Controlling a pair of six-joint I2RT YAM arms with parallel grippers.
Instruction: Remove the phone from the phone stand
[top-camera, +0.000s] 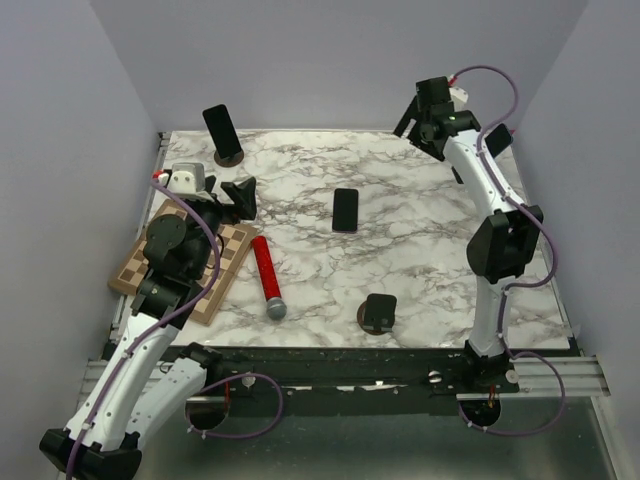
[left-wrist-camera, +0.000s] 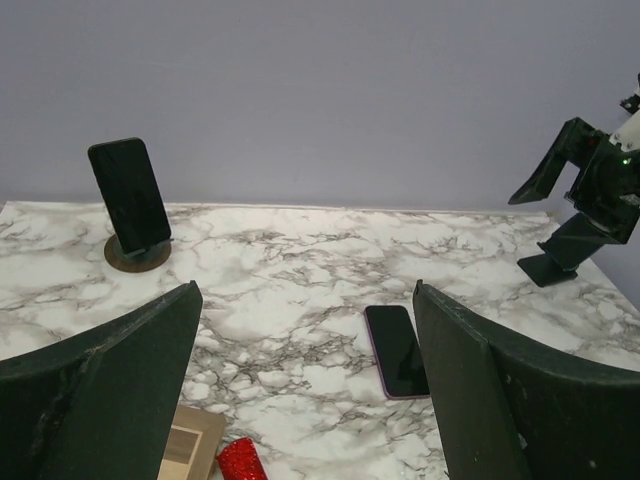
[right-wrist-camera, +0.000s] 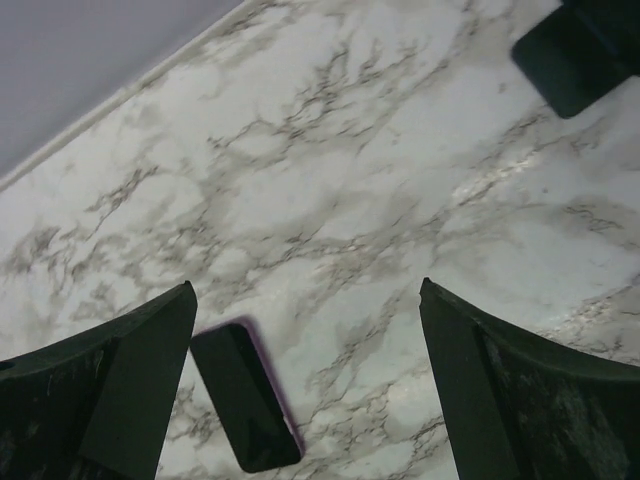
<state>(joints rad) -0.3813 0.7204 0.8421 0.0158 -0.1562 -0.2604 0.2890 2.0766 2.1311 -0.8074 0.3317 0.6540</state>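
Next, the right gripper closes on the sides of the black phone (top-camera: 496, 141) in the stand nearest that gripper, at the table's back corner.
A black phone (top-camera: 221, 127) leans upright in a round wooden phone stand (top-camera: 230, 158) at the table's back left. The left wrist view shows the phone (left-wrist-camera: 130, 195) and its stand (left-wrist-camera: 137, 254) at the far left. A second phone with a purple edge (top-camera: 345, 209) lies flat mid-table; it also shows in the left wrist view (left-wrist-camera: 398, 350) and the right wrist view (right-wrist-camera: 245, 397). My left gripper (top-camera: 243, 197) is open and empty, in front of and to the right of the stand, apart from it (left-wrist-camera: 305, 330). My right gripper (top-camera: 415, 125) is open and empty, raised at the back right (right-wrist-camera: 305, 340).
A red glitter microphone (top-camera: 268, 277) lies next to a wooden chessboard (top-camera: 185, 265) at the front left. A dark empty stand (top-camera: 379, 312) sits near the front edge, and another stand at the back right shows in the right wrist view (right-wrist-camera: 570, 55). Lavender walls enclose the marble table (top-camera: 420, 250).
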